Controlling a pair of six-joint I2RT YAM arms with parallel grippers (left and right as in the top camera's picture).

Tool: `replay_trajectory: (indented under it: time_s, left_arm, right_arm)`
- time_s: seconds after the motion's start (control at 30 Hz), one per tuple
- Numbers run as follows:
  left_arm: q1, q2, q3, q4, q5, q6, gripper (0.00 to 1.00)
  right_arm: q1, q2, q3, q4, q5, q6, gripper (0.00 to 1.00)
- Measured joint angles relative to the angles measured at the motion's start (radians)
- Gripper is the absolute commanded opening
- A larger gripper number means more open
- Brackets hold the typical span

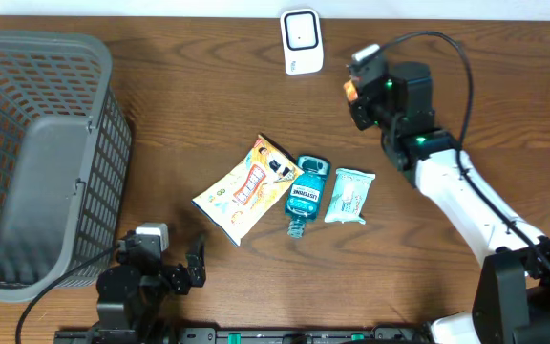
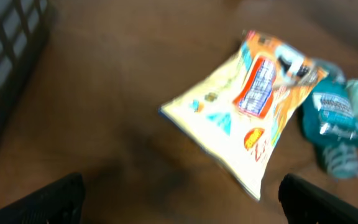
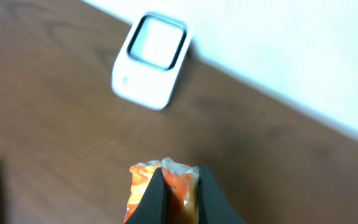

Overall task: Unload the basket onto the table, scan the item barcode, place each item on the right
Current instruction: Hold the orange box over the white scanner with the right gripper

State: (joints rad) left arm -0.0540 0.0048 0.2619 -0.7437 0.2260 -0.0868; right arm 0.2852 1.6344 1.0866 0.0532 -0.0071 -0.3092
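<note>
My right gripper has the small orange packet. It will let go of the packet on the bare table end that is farthest from the grey mesh basket.
My right gripper (image 1: 354, 93) is shut on a small orange packet (image 1: 350, 92), held above the table just right of the white barcode scanner (image 1: 302, 40). In the right wrist view the orange packet (image 3: 166, 183) is pinched between the two dark fingers of the right gripper (image 3: 179, 174), and the scanner (image 3: 151, 59) lies ahead and to the left with its window facing up. My left gripper (image 1: 184, 263) sits low at the table's near left, open and empty (image 2: 182, 208).
A yellow snack bag (image 1: 246, 186), a blue mouthwash bottle (image 1: 304, 196) and a pale green wipes pack (image 1: 349, 196) lie side by side mid-table. A grey mesh basket (image 1: 27, 162) stands at the left edge. The snack bag (image 2: 241, 112) lies ahead of the left gripper.
</note>
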Motion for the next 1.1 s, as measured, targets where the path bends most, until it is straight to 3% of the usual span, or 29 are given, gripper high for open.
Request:
replay_trajectory:
  time_s: [0.3,0.47,0.77,0.9,1.1]
  left_arm:
    - [0.0,0.0,0.0,-0.112,0.0,-0.003,0.99]
    - [0.0,0.0,0.0,-0.113,0.0,-0.004,0.99]
    - [0.0,0.0,0.0,-0.113,0.0,-0.007,0.99]
    - [0.0,0.0,0.0,-0.113,0.0,-0.007,0.99]
    - [0.0,0.0,0.0,-0.113,0.0,-0.007,0.99]
  right_arm:
    - [0.072,0.149,0.068,0.122,0.169,-0.13,0.01]
    - [0.074,0.356,0.3,0.032,0.197,-0.145,0.01]
    - [0.102,0.721,0.88,-0.193,0.234,-0.151,0.01]
    - [0.122,0.831,1.032,-0.182,0.282,-0.198,0.01]
    - [0.168,0.968,1.118,-0.077,0.431,-0.333,0.01]
